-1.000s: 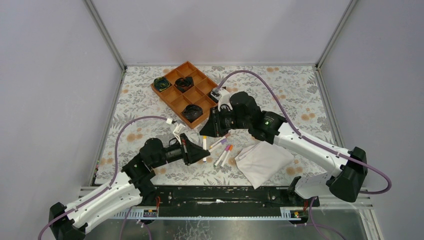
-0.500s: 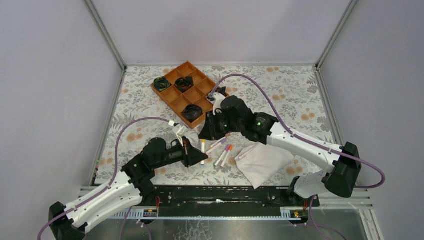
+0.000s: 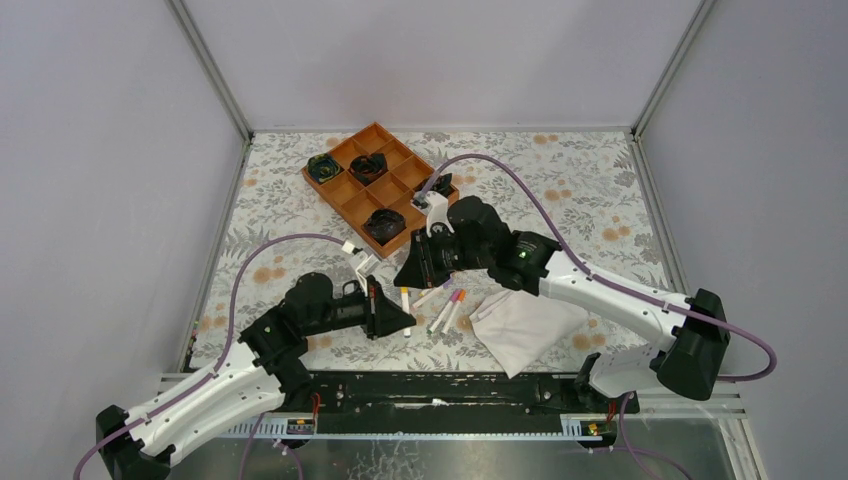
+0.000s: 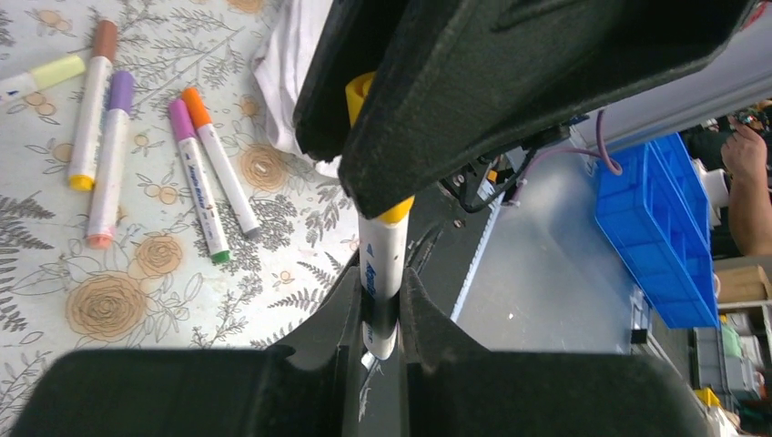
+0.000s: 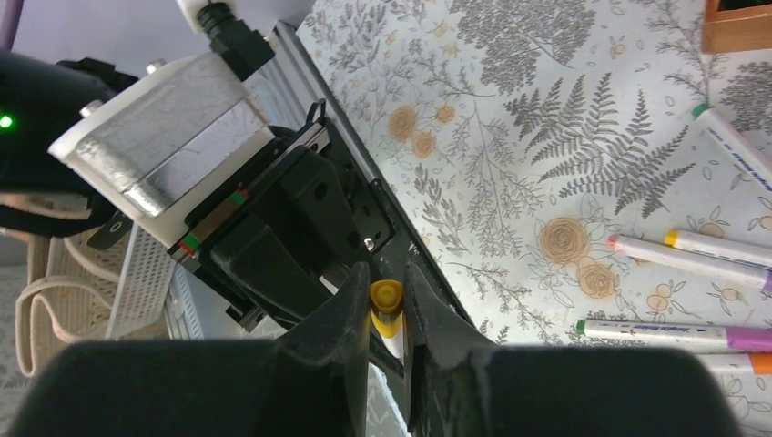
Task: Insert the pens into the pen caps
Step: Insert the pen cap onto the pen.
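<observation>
The pen with the white body, now held well tilted over above the table, will be let go by my left gripper on the floral table (image 3: 410, 304) (image 4: 58, 244) just beside the purple-capped pen.
My left gripper (image 3: 400, 318) (image 4: 382, 305) is shut on the lower end of a white-barrelled pen (image 4: 383, 259) and holds it well tilted over above the table. My right gripper (image 3: 408, 278) (image 5: 387, 296) is shut on a yellow cap (image 5: 385, 299) sitting at the top of that same pen (image 3: 404, 298). In the left wrist view the cap (image 4: 360, 90) shows between the right gripper's black fingers. Several capped pens (image 4: 109, 159) (image 3: 447, 310) lie on the floral table to the right of the held pen. Loose caps are not visible.
A folded white cloth (image 3: 525, 318) lies right of the loose pens. An orange compartment tray (image 3: 352, 205) holding dark coiled items stands at the back. The table's front rail (image 3: 450, 385) runs just below both grippers. Purple cables loop over both arms.
My right gripper has moved down and left while shut on the cap of the pen. My left gripper has shifted slightly toward the front with the pen.
</observation>
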Robot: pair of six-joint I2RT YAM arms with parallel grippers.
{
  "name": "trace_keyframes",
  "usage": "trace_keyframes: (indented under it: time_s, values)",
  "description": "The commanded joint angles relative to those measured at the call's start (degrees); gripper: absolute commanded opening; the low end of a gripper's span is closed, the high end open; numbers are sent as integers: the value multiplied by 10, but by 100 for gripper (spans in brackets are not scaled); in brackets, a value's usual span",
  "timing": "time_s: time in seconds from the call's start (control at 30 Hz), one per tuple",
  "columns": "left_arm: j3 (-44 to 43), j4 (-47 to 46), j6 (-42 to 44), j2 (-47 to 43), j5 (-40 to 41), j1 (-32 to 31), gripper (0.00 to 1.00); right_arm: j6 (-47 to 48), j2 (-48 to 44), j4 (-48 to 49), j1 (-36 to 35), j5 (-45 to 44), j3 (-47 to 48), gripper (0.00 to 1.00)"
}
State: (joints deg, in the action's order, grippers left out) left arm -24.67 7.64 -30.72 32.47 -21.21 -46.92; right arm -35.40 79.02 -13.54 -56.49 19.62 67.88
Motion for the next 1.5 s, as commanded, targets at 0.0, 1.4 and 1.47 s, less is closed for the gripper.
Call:
trace_keyframes:
  time_s: [0.0, 1.4, 1.47]
  values:
    - [-60, -171, 10, -5, 46, 21, 0, 4, -11, -115, -57, 187, -48, 0]
    - [-116, -106, 105, 84, 40, 101, 0, -73, 14, -143, -87, 121, -104, 0]
    - [-112, -101, 104, 83, 43, 101, 0, -68, 10, -138, -87, 115, -102, 0]
